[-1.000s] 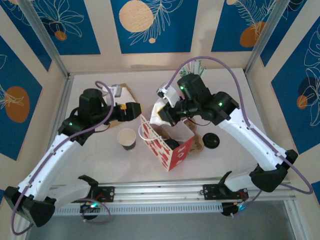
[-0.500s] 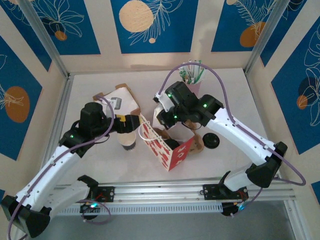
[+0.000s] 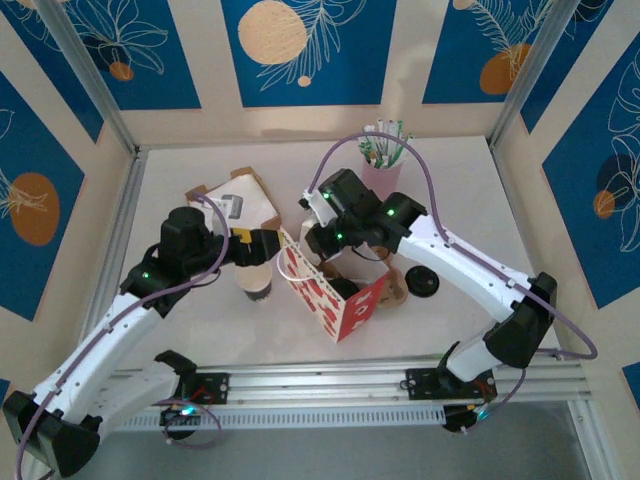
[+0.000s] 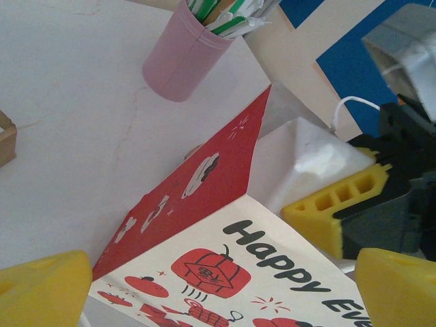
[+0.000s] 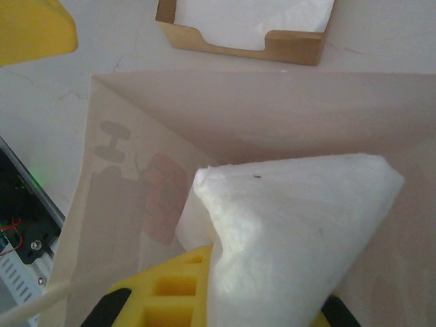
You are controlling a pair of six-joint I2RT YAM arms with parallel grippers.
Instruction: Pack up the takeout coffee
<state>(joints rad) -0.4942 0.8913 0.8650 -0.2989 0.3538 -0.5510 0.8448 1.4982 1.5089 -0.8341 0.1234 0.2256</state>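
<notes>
Next, my right gripper lets go of the white napkin inside the back end of the red-and-white paper bag (image 3: 314, 261).
The red-and-white paper bag (image 3: 340, 295) stands open at the table's front centre, and its printed side (image 4: 225, 266) lies close under my left wrist camera. A paper coffee cup (image 3: 257, 284) stands just left of the bag. My left gripper (image 3: 258, 247) hovers open over the cup's far rim, its yellow fingers (image 4: 44, 289) spread wide. My right gripper (image 3: 318, 238) is shut on a white napkin (image 5: 300, 225) above the bag's open mouth (image 5: 143, 170). That napkin (image 4: 303, 157) and a right finger also appear in the left wrist view. A black lid (image 3: 421, 282) lies right of the bag.
A pink cup of stirrers (image 3: 383, 165) stands at the back centre. A cardboard napkin box (image 3: 237, 205) sits behind the left gripper. A brown cardboard piece (image 3: 396, 290) lies against the bag's right side. Walls close in on three sides.
My left gripper came forward and down over the coffee cup, still open. My right gripper carried the napkin left and down to the bag's mouth, uncovering the pink cup.
</notes>
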